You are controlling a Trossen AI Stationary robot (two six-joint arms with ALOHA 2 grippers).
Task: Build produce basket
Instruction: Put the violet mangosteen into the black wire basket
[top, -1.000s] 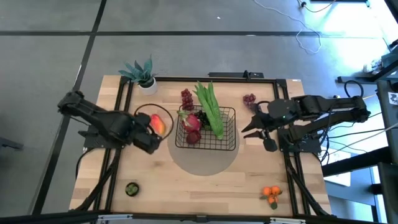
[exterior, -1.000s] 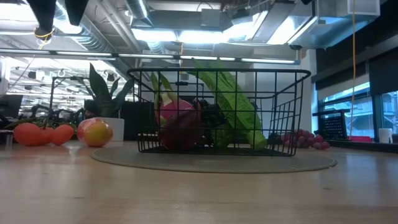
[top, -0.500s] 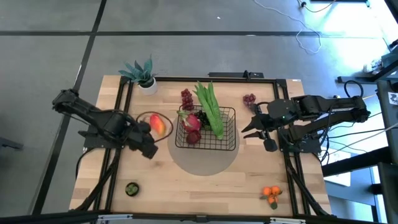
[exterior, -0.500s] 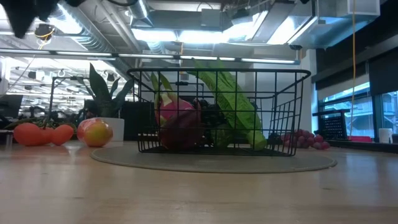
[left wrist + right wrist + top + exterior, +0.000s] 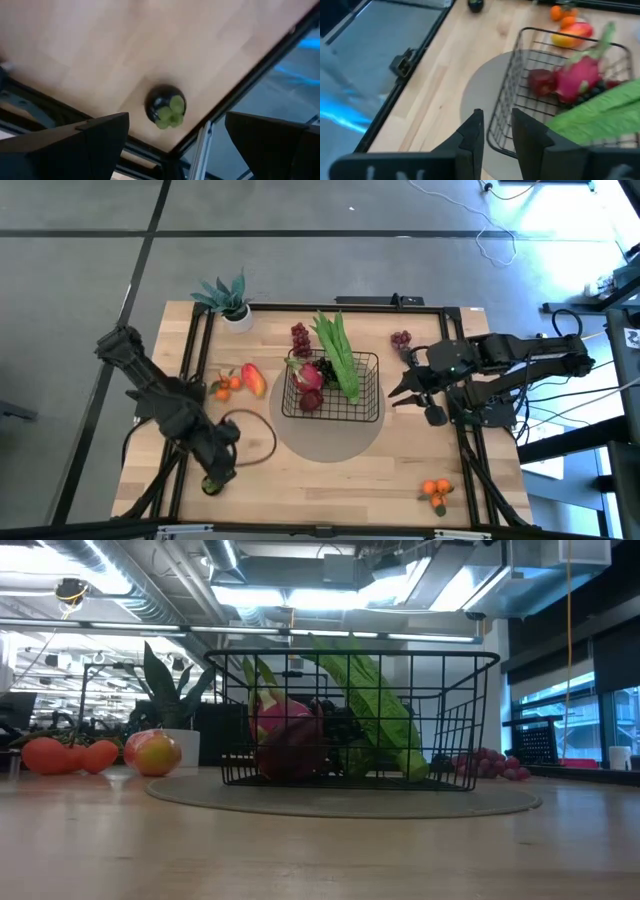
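Note:
The dark round fruit (image 5: 211,485) (image 5: 164,104) will have my left gripper close around its middle, with the fingers on either side of the fruit's green top.
The black wire basket (image 5: 332,387) stands on a round grey mat (image 5: 325,442) and holds a pink dragon fruit (image 5: 580,75), long green leaves (image 5: 338,355) and dark fruit. My left gripper (image 5: 177,122) hangs open above a dark round fruit with a green top (image 5: 165,106) that rests on the table's near left corner (image 5: 211,483); its fingers stand wide on either side, clear of the fruit. My right gripper (image 5: 495,135) (image 5: 400,390) waits open to the right of the basket, nothing between its fingers. A mango (image 5: 252,380) and small oranges (image 5: 225,385) lie left of the basket.
A teal plant in a white pot (image 5: 228,300) stands at the far left. Red grapes (image 5: 300,337) lie behind the basket, another bunch (image 5: 401,338) to its far right. More small oranges (image 5: 436,492) lie near the front right. A black frame rail (image 5: 210,145) edges the table beside the dark fruit.
My left gripper has swung from beside the mango toward the table's near left corner, sinking and tipping to point more steeply down over the dark round fruit. It has stayed open. The mango and the oranges beside it now show uncovered.

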